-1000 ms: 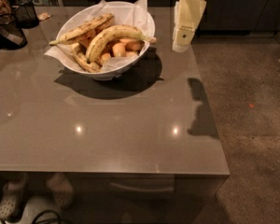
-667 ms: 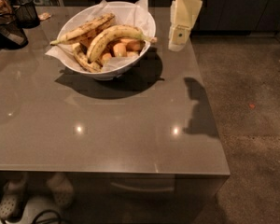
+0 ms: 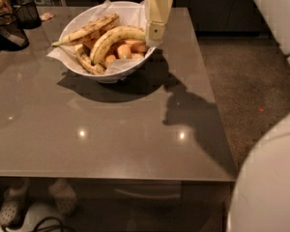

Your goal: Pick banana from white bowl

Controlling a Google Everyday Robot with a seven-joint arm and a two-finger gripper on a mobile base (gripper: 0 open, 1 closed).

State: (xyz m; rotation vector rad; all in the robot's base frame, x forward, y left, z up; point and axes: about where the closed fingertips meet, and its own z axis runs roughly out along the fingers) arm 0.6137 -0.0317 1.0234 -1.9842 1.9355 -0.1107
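My gripper needs to grip the upper end [image 3: 136,33] of the large curved banana, which is the end close to the rim of the white bowl.
The white bowl [image 3: 130,66], lined with crumpled white paper, stands at the far left-centre of the grey table [image 3: 111,129]. The banana [image 3: 113,38], large, curved and mostly clean yellow, lies across the middle of the bowl. A straighter brown-speckled banana [image 3: 87,29] lies behind it, and a thin dark-spotted one [image 3: 87,61] lies at the front left. Orange pieces [image 3: 128,50] sit under the banana. My gripper [image 3: 155,33] hangs from above over the bowl's right rim, just right of the banana's upper end.
A black mesh cup [image 3: 26,11] and a dark object [image 3: 5,30] stand at the table's far left corner. The robot's white body [image 3: 270,178] fills the right edge. The floor [image 3: 246,81] lies to the right of the table. Shoes [image 3: 9,207] show below the table front.
The robot's white body has come into view on the right. My gripper has moved left, from beside the bowl to over its right rim.
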